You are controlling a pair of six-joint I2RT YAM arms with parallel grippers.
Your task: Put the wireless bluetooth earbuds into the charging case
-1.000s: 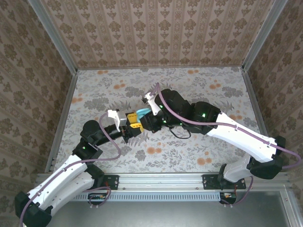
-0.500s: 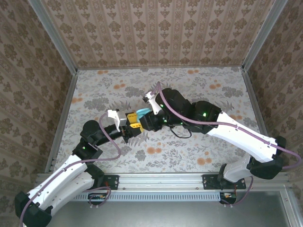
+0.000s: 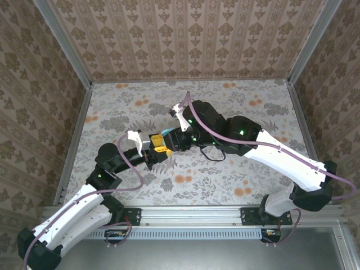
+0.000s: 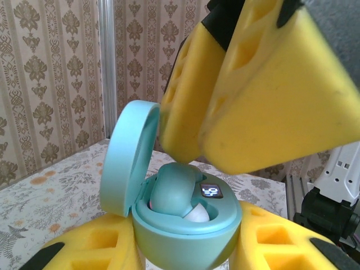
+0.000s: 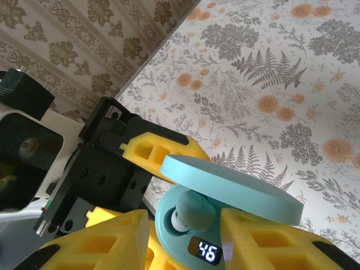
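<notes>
The teal earbud is tilted and sticks up from the case's socket, so next my right gripper turns and grips its round end [image 5: 196, 209] from another side.
A teal charging case [image 4: 191, 230] stands with its lid [image 4: 130, 163] swung open and a lit number display [image 4: 211, 192] on its rim. My left gripper [image 4: 185, 250] is shut on the case, one yellow finger on each side. A teal earbud [image 5: 194, 209] with a white tip sits in the case's left socket, tilted and partly proud of the rim. My right gripper [image 5: 183, 225] hovers over the case, open, its fingers [image 4: 264, 101] straddling the earbud with a gap on one side. In the top view both grippers meet at mid-table, and a sliver of the case [image 3: 169, 134] shows.
The floral table surface [image 3: 236, 107] extends round the grippers, with patterned walls on three sides and metal rails [image 3: 73, 140] along the edges. A purple cable [image 3: 211, 152] runs over the top of the right arm.
My right gripper's jaws have spread apart around the earbud, and the arm has shifted slightly toward the back left over the case. The left arm has stayed still, holding the case.
</notes>
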